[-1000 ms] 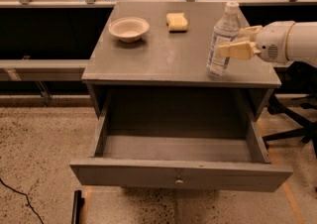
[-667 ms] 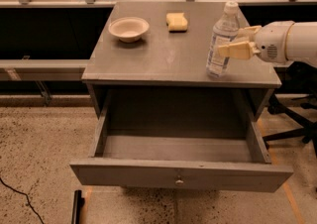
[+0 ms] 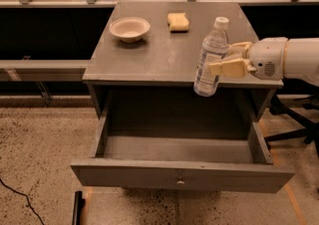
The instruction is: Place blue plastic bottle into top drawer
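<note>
My gripper needs to let go of the plastic bottle on the top drawer's bare bottom, just behind the front (image 3: 200, 155) near the knob.
The plastic bottle (image 3: 210, 58) is clear with a white cap and a pale label. My gripper (image 3: 225, 58) reaches in from the right and is shut on the bottle's middle. The bottle is lifted and tilted slightly, its base hanging past the cabinet top's front edge over the opening. The top drawer (image 3: 182, 173) of the grey cabinet is pulled fully out below, its inside bare, with a small round knob at the centre of its front.
On the grey cabinet top (image 3: 149, 55) stand a white bowl (image 3: 129, 28) at back left and a yellow sponge (image 3: 178, 22) at back centre. A black office chair base (image 3: 294, 124) is at right. A black cable lies on the speckled floor at lower left.
The bottle has been lifted off the cabinet top and carried forward and down past the front edge, held in my gripper.
</note>
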You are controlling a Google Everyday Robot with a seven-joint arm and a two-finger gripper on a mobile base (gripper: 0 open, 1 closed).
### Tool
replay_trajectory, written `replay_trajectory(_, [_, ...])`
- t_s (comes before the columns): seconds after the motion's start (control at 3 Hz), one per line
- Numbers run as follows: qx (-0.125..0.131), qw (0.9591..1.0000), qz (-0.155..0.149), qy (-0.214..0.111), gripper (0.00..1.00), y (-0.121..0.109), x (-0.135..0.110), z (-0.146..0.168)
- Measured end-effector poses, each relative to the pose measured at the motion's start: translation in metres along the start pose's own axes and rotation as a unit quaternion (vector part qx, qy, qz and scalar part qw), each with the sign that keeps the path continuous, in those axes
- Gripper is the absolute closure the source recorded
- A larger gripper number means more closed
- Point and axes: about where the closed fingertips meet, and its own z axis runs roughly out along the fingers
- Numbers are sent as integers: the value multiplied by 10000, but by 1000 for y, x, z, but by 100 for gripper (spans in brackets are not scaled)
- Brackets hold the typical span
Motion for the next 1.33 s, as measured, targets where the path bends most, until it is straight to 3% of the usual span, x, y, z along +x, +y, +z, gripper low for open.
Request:
replay_trajectory(0.33, [-501,9986,142,-32,100,32,18,2])
replay_trajectory(0.67, [-798,9967,140,8,100,50,54,3])
replay_trajectory(1.33, [-748,9960,-280,390,100,55,161,22])
